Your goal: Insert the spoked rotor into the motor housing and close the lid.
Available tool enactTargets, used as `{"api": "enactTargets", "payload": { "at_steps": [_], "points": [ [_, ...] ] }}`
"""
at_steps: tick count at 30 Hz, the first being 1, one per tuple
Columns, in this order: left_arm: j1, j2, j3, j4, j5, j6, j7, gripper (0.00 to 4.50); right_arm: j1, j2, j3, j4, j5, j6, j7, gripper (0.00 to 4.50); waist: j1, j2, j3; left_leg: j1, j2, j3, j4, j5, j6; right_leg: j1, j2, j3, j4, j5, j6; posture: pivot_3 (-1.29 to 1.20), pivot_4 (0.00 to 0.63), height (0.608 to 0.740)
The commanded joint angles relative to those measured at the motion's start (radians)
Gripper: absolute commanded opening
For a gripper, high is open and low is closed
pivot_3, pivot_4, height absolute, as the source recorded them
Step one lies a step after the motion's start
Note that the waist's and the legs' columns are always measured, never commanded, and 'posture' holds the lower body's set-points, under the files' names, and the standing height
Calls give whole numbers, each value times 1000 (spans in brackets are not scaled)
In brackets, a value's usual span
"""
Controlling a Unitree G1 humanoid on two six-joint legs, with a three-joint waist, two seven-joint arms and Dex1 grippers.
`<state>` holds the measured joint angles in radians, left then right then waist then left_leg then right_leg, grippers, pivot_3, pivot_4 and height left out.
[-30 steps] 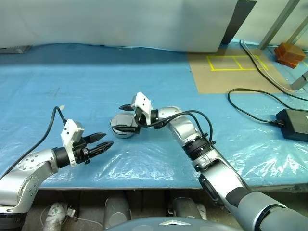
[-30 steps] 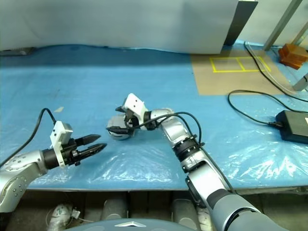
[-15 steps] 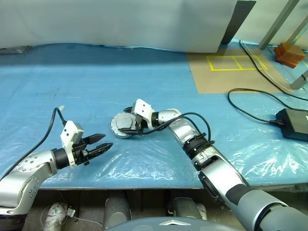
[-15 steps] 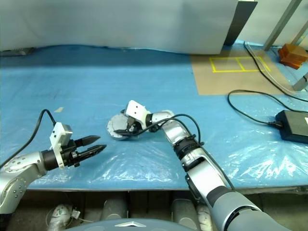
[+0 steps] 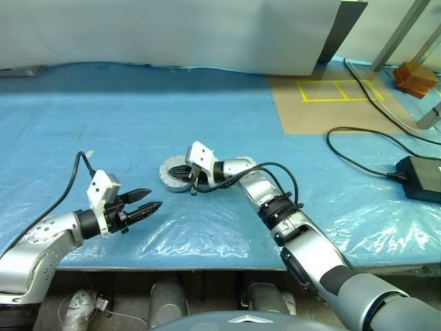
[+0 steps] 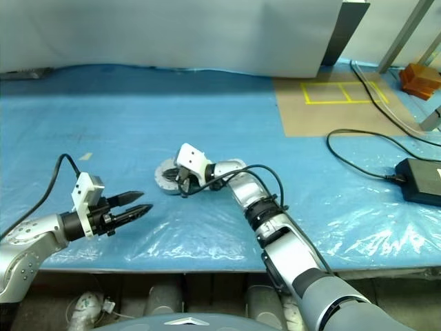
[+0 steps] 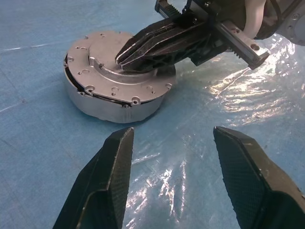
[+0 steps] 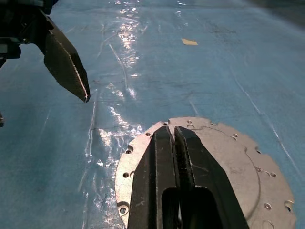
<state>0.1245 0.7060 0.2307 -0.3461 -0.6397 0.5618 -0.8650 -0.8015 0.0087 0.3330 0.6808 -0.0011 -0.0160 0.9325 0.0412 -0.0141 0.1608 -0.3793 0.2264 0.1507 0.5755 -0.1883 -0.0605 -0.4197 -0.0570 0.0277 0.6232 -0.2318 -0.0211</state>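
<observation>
Next, my right gripper opens and grasps the raised centre (image 7: 108, 49), because a dark slit still shows under the lid's rim while its shut fingers press the lid's top.
The motor housing (image 7: 97, 106) is a short grey cylinder standing mid-table on the blue sheet. On top of it lies the lid (image 7: 95, 62), a grey plate with small rim holes and a raised centre; a dark slit shows along one side. My right gripper (image 7: 120, 59) is shut, its two fingers pressed together and resting on the lid's top (image 8: 224, 157). My left gripper (image 5: 153, 200) hovers open and holds nothing, a short way in front of and to the left of the housing (image 5: 172, 181). The spoked rotor is hidden.
A black power brick (image 5: 420, 178) with its cable (image 5: 358, 148) lies at the right. A brown board with yellow tape (image 5: 324, 103) and an orange block (image 5: 413, 76) sit at the back right. Crinkled clear plastic (image 5: 207, 234) covers the table's front edge.
My right gripper's fingers have gone from spread wide to shut and have come down onto the lid. The lid, tilted earlier, now lies flat on the housing. The left arm has not moved.
</observation>
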Motion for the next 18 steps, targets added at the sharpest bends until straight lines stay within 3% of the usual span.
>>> {"api": "enactTargets", "payload": {
  "at_steps": [1, 12, 15, 18],
  "points": [
    [-5, -5, 7, -9, 1, -17, -4, 2787, -10, 15, -16, -59, 20, 18, -4, 53, 0, 0, 0, 0, 0, 0, 0, 0, 0, 0, 0, 0, 0, 0, 0, 0, 150, 740],
    [-6, -16, 10, -9, -1, -15, -1, 2787, -10, -5, -58, -196, 110, 98, 66, 53, 0, 0, 0, 0, 0, 0, -1, 0, 0, 0, 0, 0, 0, 0, 0, 0, 150, 740],
    [-7, -20, 6, -6, 1, -16, 0, 2787, 3, -24, -30, -186, 76, 65, 69, 682, 0, 0, 0, 0, 0, 0, -1, 0, 0, 0, 0, 0, 0, 0, 0, 0, 150, 740],
    [-7, -25, 1, -7, 4, -17, 1, 2787, 19, -35, -3, -164, 46, 58, 63, 1616, 0, 0, 0, 0, 0, 0, -1, 0, 0, 0, 0, 0, 0, 0, 0, 0, 150, 740]
  ]
}}
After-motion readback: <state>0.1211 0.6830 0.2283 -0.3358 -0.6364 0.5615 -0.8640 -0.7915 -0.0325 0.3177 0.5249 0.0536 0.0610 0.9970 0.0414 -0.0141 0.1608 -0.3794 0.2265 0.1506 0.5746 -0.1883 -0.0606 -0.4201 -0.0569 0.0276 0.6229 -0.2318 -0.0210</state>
